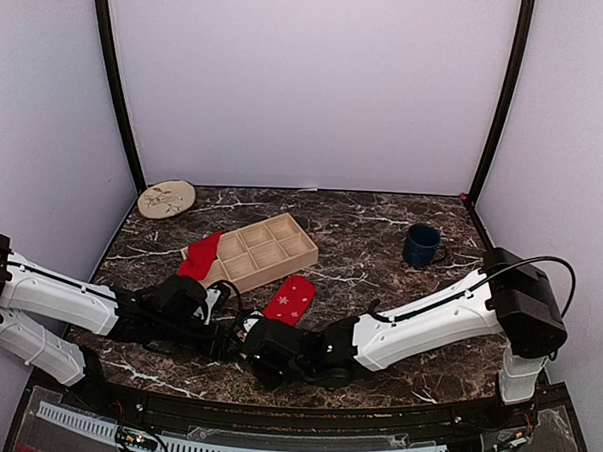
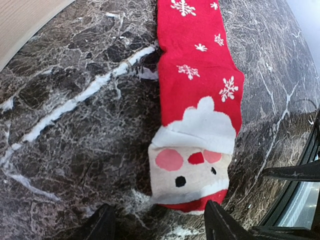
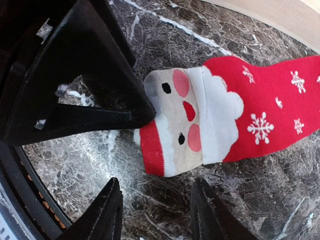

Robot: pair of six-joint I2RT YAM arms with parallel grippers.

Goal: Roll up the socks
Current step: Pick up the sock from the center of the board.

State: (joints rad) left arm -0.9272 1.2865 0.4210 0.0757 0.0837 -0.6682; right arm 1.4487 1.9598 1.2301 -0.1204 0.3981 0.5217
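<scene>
The sock's red cuff has a corner crowded by my left gripper, so that gripper should back away while my right gripper pinches and lifts the cuff's free corner (image 3: pixel 155 168).
A red sock (image 1: pixel 289 299) with white snowflakes and a Santa face lies flat on the marble table, near the front middle. Its Santa end (image 2: pixel 189 172) lies just ahead of my open left gripper (image 2: pixel 160 227), whose fingers stand on either side with nothing held. My right gripper (image 3: pixel 157 212) is open too, with bare marble between its fingers and the sock's red cuff (image 3: pixel 152 149) just beyond the tips. One left finger (image 3: pixel 95 95) reaches the sock's cuff end in the right wrist view. A second red sock (image 1: pixel 200 256) hangs over the left end of the wooden tray.
A wooden compartment tray (image 1: pixel 271 247) sits behind the sock. A blue mug (image 1: pixel 421 245) stands at the right and a round plate (image 1: pixel 167 198) in the back left corner. Both arms crowd together at the table's front edge (image 1: pixel 274 390).
</scene>
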